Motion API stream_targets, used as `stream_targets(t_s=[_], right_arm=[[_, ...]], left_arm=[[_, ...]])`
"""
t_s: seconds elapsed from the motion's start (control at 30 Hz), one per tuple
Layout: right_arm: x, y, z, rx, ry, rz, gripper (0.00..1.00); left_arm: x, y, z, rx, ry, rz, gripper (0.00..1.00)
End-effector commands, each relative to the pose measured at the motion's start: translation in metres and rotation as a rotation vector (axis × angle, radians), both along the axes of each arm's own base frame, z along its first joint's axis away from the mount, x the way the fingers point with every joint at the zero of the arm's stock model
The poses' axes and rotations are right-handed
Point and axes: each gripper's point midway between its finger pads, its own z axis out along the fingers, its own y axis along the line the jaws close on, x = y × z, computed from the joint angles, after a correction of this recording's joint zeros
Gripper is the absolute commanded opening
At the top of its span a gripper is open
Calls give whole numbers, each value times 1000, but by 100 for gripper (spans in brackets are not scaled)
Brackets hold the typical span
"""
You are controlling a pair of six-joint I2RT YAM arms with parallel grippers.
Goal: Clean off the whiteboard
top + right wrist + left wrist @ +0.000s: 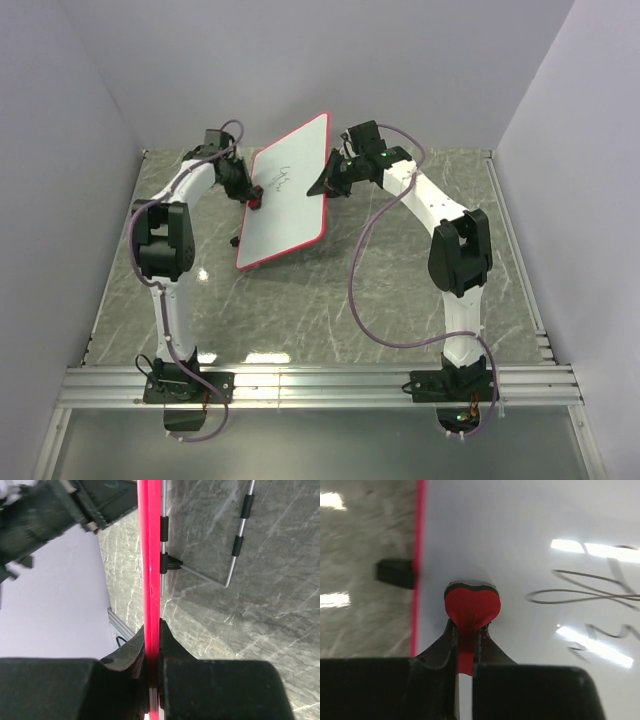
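Observation:
I will let go of the red eraser with my left gripper on the marble table (199, 239) between the whiteboard's black foot and my elbow.
The whiteboard (287, 196) is white with a thin red rim and is held tilted, its far right side raised. Dark scribbles (283, 176) mark its upper part; they also show in the left wrist view (590, 595). My left gripper (251, 197) is shut on a small red eraser (471, 607) and presses it on the board near the left rim (416, 570). My right gripper (330, 178) is shut on the board's right rim (150, 555), seen edge-on in the right wrist view.
The grey marble table (400, 290) lies under the board. A black foot (396, 573) sticks out past the board's left rim. A wire stand (235, 545) shows behind the board. Grey walls stand at the back and sides.

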Motion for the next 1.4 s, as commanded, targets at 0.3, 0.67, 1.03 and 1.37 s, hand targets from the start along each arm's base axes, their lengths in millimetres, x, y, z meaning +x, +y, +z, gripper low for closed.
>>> stream_targets(t_s=[0.3, 0.67, 1.03, 1.37], right_arm=[[-18, -11, -39, -167, 26, 72, 0], [-23, -16, -39, -191, 25, 100, 0], [-24, -17, -41, -199, 28, 95, 0], [-30, -17, -47, -198, 44, 91, 0]], left_arm=[[-26, -174, 72, -226, -61, -371, 0], [7, -79, -24, -108, 90, -131, 0], [-17, -41, -76, -32, 193, -83, 0], [15, -114, 27, -158, -24, -227, 0]])
